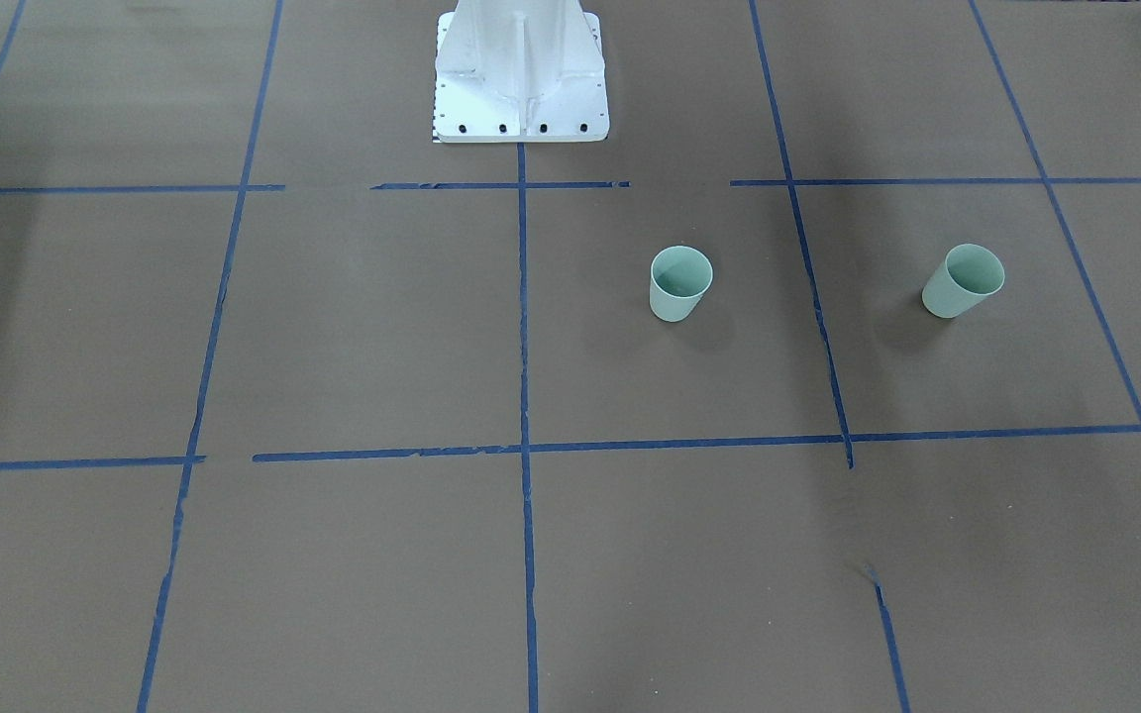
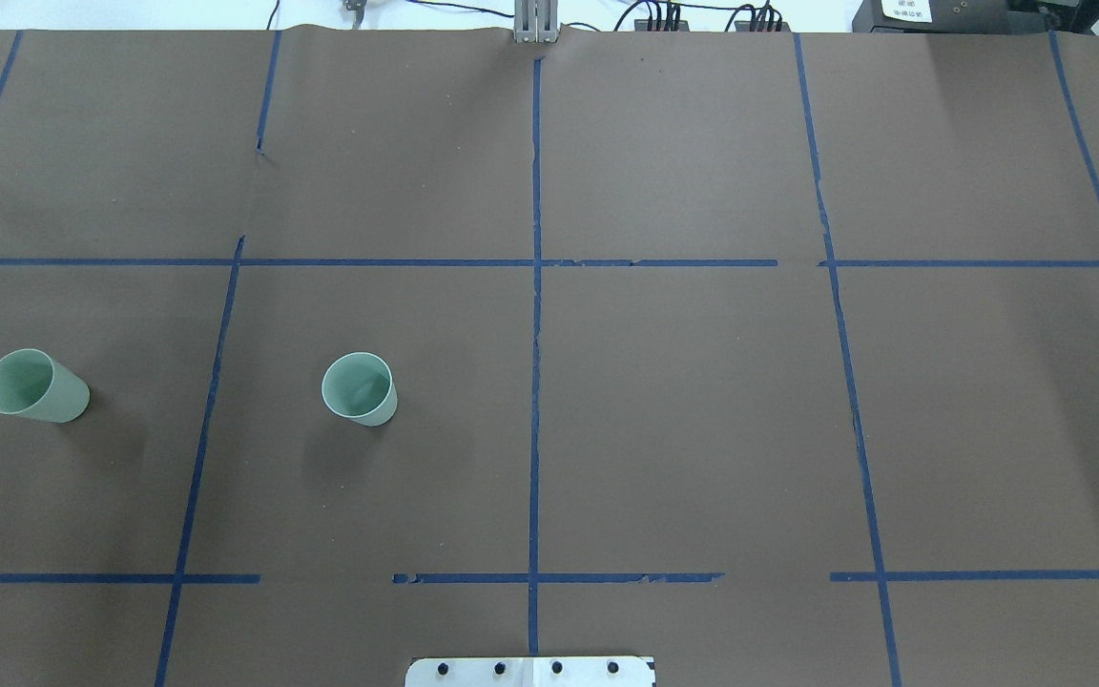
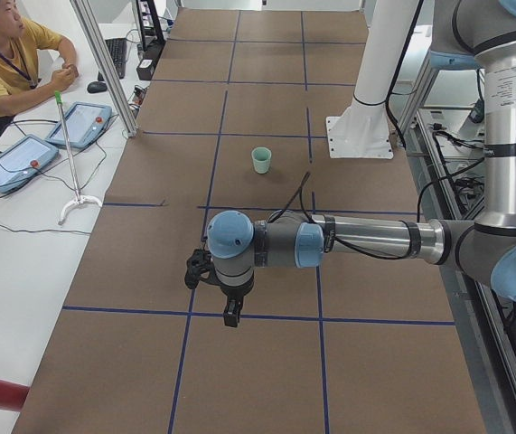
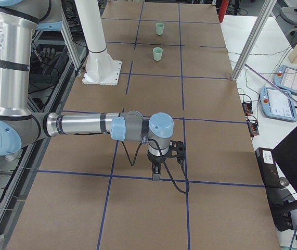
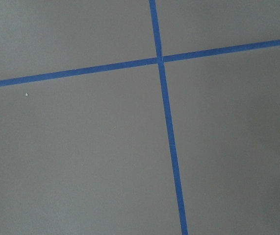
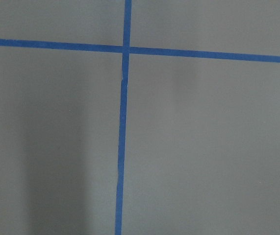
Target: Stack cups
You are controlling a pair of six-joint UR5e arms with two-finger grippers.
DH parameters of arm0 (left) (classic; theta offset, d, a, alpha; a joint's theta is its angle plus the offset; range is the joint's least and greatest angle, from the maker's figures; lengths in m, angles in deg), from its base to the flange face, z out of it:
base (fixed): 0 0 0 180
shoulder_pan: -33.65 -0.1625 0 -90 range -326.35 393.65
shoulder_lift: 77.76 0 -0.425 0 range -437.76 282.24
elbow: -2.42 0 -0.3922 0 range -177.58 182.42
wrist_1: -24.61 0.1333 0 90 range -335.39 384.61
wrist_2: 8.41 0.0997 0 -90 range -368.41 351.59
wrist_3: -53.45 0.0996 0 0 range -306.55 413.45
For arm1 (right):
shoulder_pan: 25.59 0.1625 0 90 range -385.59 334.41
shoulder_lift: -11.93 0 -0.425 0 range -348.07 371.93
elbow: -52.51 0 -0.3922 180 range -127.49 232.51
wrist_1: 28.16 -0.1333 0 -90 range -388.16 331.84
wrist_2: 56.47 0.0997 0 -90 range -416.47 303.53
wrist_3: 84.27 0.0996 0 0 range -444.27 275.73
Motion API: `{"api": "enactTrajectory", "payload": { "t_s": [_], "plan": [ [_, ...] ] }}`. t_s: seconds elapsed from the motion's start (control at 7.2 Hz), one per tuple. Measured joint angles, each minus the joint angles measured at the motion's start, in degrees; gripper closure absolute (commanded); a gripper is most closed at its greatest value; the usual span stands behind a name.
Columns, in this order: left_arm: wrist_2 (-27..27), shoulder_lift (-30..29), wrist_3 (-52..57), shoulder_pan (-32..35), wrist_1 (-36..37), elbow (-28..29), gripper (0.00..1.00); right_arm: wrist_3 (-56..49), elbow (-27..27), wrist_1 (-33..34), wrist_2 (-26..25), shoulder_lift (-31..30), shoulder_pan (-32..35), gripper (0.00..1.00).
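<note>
Next, my left gripper grips the outer cup's rim (image 1: 1002, 277) on the side of that rim facing away from the inner cup.
Two pale mint-green cups stand upright and apart on the brown paper, on the robot's left half. The inner cup (image 2: 360, 388) also shows in the front view (image 1: 680, 284) and in the left view (image 3: 261, 160). The outer cup (image 2: 35, 385) shows in the front view (image 1: 963, 281) and in the right view (image 4: 160, 28). The left arm hides it in the left view. My left gripper (image 3: 230, 316) hangs over the table at the left end, seen only from the side. My right gripper (image 4: 156, 176) hangs far from both cups. I cannot tell whether either is open or shut.
The white robot base (image 1: 521, 74) stands at the table's robot-side edge. Blue tape lines (image 2: 535, 382) grid the paper. An operator (image 3: 4, 54) sits behind teach pendants (image 3: 77, 122) on the far side. Aluminium posts (image 4: 252, 41) stand at that edge.
</note>
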Motion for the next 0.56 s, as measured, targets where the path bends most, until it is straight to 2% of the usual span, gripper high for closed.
{"api": "enactTrajectory", "payload": {
  "t_s": [0.56],
  "plan": [
    [0.06, -0.93, 0.05, -0.07, -1.62, 1.69, 0.0, 0.0, 0.0, 0.0, 0.0, 0.0, 0.02, 0.0]
  ]
}}
